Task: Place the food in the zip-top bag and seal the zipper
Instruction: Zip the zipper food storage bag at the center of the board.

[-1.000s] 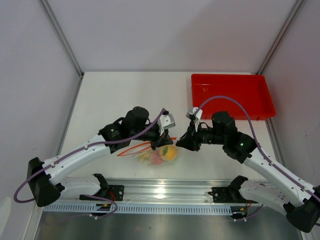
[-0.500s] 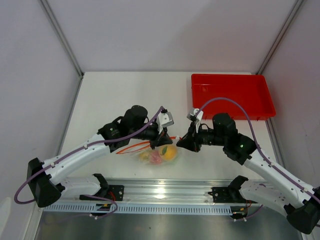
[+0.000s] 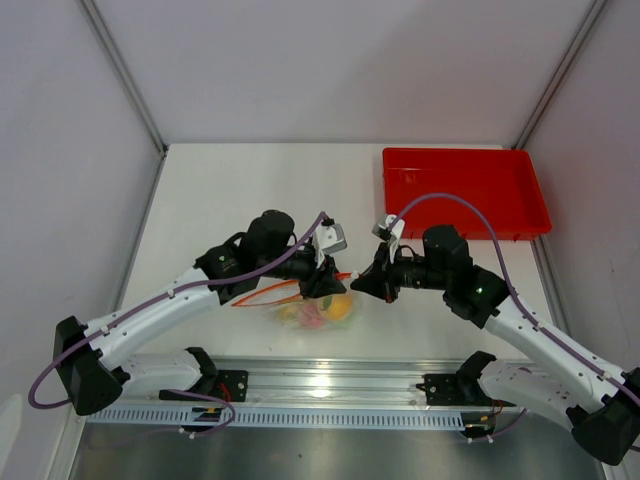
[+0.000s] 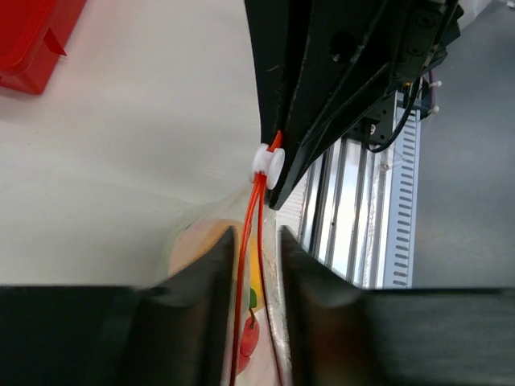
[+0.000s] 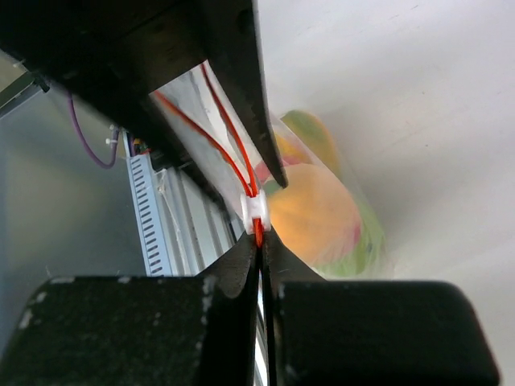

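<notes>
My left gripper needs to open its fingers, which straddle the two tracks short of the white slider, then move closer and pinch the slider itself [image 4: 267, 164] before sealing.
The clear zip-top bag [image 3: 312, 310] lies near the table's front edge with the fruit inside. An orange-yellow fruit [image 5: 310, 215] and a green one [image 5: 366, 235] show through the film. The orange-red zipper [image 3: 268, 296] runs along the bag's mouth, and its two tracks stand apart up to a white slider [image 4: 268, 163], which also shows in the right wrist view [image 5: 256, 211]. My right gripper [image 5: 259, 241] is shut on the zipper's end just behind the slider. My left gripper [image 4: 256, 235] straddles the two tracks with its jaws narrowly apart, close to the slider.
A red tray [image 3: 465, 190] stands at the back right and also shows in the left wrist view [image 4: 32, 40]. The metal rail [image 3: 320, 385] with the arm bases runs just in front of the bag. Both grippers [image 3: 343, 283] meet tip to tip over the bag.
The bag and both grippers have edged slightly to the left. The left gripper has opened slightly and the right one has closed.
</notes>
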Available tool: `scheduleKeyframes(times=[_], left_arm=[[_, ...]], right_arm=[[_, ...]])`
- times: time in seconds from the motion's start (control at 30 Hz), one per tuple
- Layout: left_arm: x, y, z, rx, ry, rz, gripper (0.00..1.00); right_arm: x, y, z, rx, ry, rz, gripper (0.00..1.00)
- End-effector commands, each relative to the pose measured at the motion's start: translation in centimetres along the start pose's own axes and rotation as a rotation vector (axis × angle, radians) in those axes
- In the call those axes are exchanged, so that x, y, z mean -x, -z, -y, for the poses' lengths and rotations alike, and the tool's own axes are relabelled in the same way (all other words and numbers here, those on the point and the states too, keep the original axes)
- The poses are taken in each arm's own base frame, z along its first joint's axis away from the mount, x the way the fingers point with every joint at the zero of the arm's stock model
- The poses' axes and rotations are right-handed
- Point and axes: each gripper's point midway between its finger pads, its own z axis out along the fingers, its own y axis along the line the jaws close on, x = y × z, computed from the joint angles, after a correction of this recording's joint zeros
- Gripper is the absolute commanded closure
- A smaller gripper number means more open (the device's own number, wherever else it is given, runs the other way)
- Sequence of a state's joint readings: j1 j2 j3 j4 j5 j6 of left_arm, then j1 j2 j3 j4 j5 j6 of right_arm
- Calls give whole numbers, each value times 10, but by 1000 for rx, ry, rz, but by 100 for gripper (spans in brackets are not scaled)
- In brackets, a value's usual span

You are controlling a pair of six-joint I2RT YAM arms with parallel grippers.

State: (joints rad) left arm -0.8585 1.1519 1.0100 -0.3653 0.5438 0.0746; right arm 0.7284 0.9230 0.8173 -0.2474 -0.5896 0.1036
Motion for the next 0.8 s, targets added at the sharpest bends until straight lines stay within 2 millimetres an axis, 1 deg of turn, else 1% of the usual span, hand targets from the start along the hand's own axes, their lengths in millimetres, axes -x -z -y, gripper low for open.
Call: scheduleKeyframes(times=[0.0,0.03,0.07,0.17,0.3,0.33,0.4,0.43,0.47,0.5,0.53,0.67,0.7,0.77], left_arm=[[28,12,9,-23,-30,79,55],[31,14,11,-30,-34,90,51],[36,16,12,-29,-35,109,42],[45,21,17,-36,-44,148,32],[55,25,15,-15,-50,186,32],[56,26,15,-15,-51,191,32],[58,26,14,-10,-59,211,36],[60,26,13,-6,-62,215,40],[60,24,12,-12,-61,215,46],[61,23,13,-19,-63,218,49],[61,22,12,-24,-65,219,50],[66,14,19,-93,-69,214,53],[64,11,21,-124,-65,205,53],[66,10,24,-153,-67,205,58]], right_arm=[[12,0,6,-35,11,43,100],[13,0,9,-54,-1,48,100],[11,0,10,-59,-4,53,100],[12,0,10,-60,-15,83,100],[12,0,8,-49,-26,89,100],[11,0,8,-49,-27,87,100],[11,1,5,-35,-18,89,100],[12,1,5,-34,-15,94,100],[11,2,3,-28,-14,94,100],[12,3,1,-18,-9,97,100],[12,3,0,-13,-6,98,100],[14,5,-5,11,11,98,100],[13,5,-8,27,19,94,100],[15,7,-11,38,29,95,100]])
